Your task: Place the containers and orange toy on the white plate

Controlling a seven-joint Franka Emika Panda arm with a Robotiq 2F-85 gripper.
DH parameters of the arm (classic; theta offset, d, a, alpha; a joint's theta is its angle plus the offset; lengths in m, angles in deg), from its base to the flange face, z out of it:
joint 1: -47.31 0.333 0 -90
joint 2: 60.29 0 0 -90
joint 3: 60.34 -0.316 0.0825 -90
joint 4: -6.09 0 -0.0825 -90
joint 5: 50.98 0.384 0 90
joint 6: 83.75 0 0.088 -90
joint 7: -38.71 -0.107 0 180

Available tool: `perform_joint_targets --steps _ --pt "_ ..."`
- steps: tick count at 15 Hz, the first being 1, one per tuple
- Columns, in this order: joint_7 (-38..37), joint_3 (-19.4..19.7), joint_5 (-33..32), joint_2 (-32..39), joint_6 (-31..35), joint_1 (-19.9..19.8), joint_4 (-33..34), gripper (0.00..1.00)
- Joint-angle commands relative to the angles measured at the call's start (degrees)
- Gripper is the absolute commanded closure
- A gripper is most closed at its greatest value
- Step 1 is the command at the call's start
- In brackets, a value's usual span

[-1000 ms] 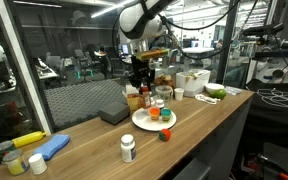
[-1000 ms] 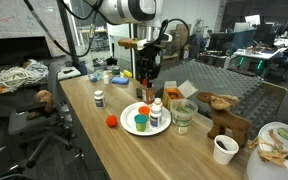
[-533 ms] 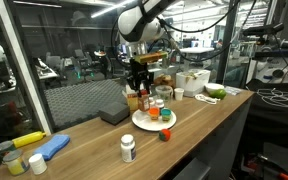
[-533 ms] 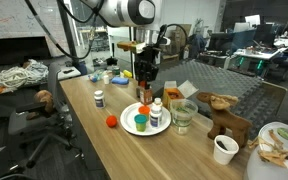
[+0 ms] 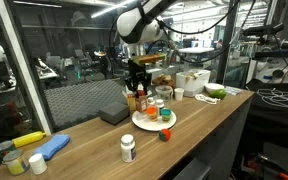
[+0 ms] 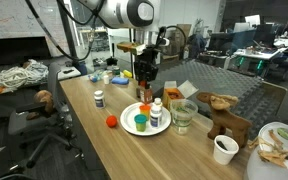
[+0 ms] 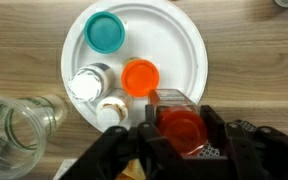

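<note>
Next, I set the red-capped bottle down with my gripper on the white plate (image 5: 144,117) (image 7: 174,112) next to the orange-lidded container.
The white plate (image 7: 174,40) lies on the wooden table and shows in both exterior views (image 5: 144,124) (image 6: 132,128). On it stand a teal-lidded container (image 7: 105,31), an orange-lidded container (image 7: 140,75) and a white-capped bottle (image 7: 87,85). My gripper (image 7: 179,138) is shut on a red-capped bottle (image 7: 180,122) and holds it upright over the plate's edge (image 5: 137,97) (image 6: 144,95). The orange toy (image 5: 165,134) (image 6: 112,122) lies on the table beside the plate. A white pill bottle (image 5: 128,148) (image 6: 99,99) stands apart from the plate.
A clear plastic cup with green print (image 7: 14,130) (image 6: 183,116) stands close beside the plate. A plush moose toy (image 6: 224,115) and a white cup (image 6: 224,148) stand further along. White boxes (image 5: 192,80) and a bowl of greens (image 5: 216,92) are at one end, blue and yellow items (image 5: 39,148) at the other.
Almost nothing differs. My gripper stays over the plate's edge with the red-capped bottle in it.
</note>
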Motion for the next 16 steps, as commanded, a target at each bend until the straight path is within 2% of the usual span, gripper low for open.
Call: perform_joint_targets --steps 1,12,16 --pt "0.7 0.0 0.1 -0.2 1.1 0.5 -0.4 0.73" --pt "-1.4 1.3 -1.6 -8.3 6.2 1.3 -10.3 0.73" --pt "-0.4 0.5 -0.8 -10.7 7.3 0.9 -12.7 0.73"
